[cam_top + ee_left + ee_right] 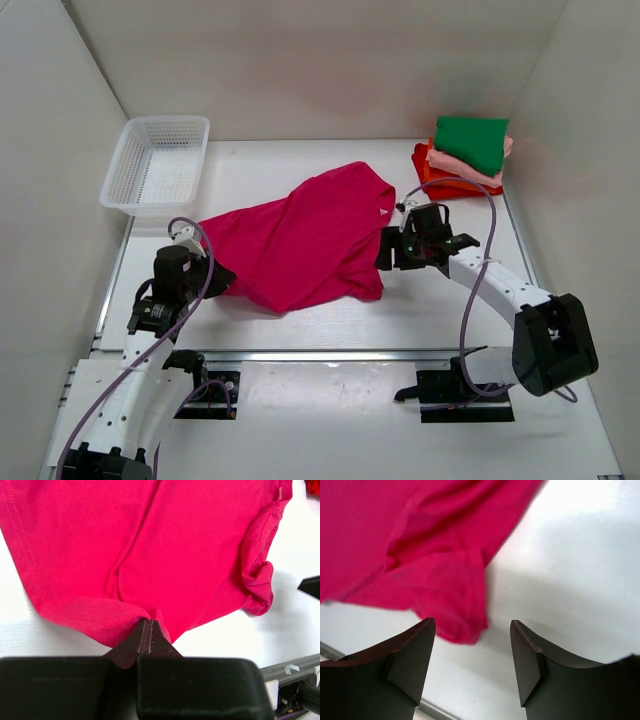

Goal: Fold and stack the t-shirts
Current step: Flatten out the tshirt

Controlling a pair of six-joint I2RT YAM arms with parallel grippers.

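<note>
The sleeve is bunched up against the body of the t-shirt, so next my right gripper pulls the sleeve out, then grabs its outer corner (476,631) first to lift it.
A magenta-pink t-shirt (300,240) lies spread and rumpled in the middle of the table. My left gripper (222,275) is shut on its near-left edge; the left wrist view shows the cloth (150,545) pinched between the closed fingertips (148,623). My right gripper (384,250) is open and empty, just right of the shirt's sleeve (455,615), which lies ahead of the jaws and closer to the left one. A stack of folded shirts stands at the back right: green (471,141) on top, light pink (447,161) and orange-red (432,178) below.
A white mesh basket (157,166) stands at the back left. White walls close in the table on the left, back and right. A metal rail (330,355) runs along the near edge by the arm bases.
</note>
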